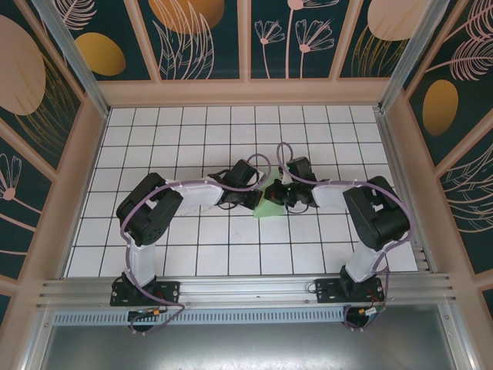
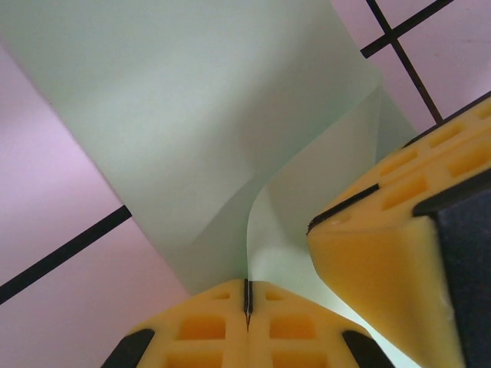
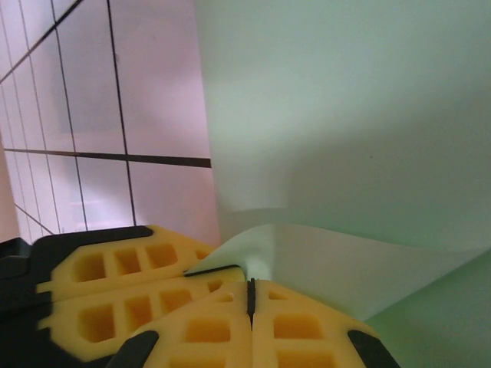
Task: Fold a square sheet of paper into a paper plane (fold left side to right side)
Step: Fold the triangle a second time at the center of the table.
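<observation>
The curled edge of the sheet is pinched by my left gripper while my closed right gripper presses on the flap beside it, so my left gripper will open and grab the sheet's near corner [image 1: 257,215] while my right gripper holds the flap down.
The square sheet of paper [image 1: 268,205] is pale green and lies partly folded at the middle of the tiled table, between both arms. My left gripper [image 1: 253,199] comes at it from the left, my right gripper [image 1: 283,196] from the right, fingertips almost touching. In the left wrist view, my left gripper [image 2: 248,295] is shut on a curled-up edge of the sheet [image 2: 192,115], with the right gripper's yellow fingers [image 2: 383,253] close beside. In the right wrist view, my right gripper [image 3: 251,295] is shut on the lifted flap of the sheet [image 3: 345,115], with the left gripper's fingers [image 3: 115,291] alongside.
The white tiled table [image 1: 231,131] is boxed in by wooden-framed walls on the left [image 1: 81,162], back and right [image 1: 408,162]. A metal rail [image 1: 246,289] with both arm bases runs along the near edge.
</observation>
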Available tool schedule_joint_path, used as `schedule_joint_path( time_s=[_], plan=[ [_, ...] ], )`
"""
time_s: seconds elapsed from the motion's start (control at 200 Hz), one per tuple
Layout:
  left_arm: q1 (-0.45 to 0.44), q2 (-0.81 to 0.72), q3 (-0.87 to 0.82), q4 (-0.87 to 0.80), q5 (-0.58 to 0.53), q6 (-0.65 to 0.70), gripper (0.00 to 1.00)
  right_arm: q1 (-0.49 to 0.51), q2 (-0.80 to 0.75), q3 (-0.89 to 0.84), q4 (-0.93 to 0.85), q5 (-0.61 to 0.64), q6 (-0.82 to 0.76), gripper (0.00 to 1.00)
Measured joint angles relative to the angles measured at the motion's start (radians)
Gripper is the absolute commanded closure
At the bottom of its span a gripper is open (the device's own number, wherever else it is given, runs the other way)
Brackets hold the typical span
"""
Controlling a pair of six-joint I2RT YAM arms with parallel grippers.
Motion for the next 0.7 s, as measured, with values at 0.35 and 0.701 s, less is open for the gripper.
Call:
schedule_joint_path(
  time_s=[0.35,0.701],
  plan=[
    [0.000,0.003,0.004,-0.002,0.000,0.000,0.95,0.004,0.004,0.000,-0.031,0.047,-0.031,1.00],
    [0.000,0.003,0.005,-0.002,0.000,0.000,0.88,0.004,0.004,-0.010,-0.043,0.073,-0.048,1.00]
  ],
)
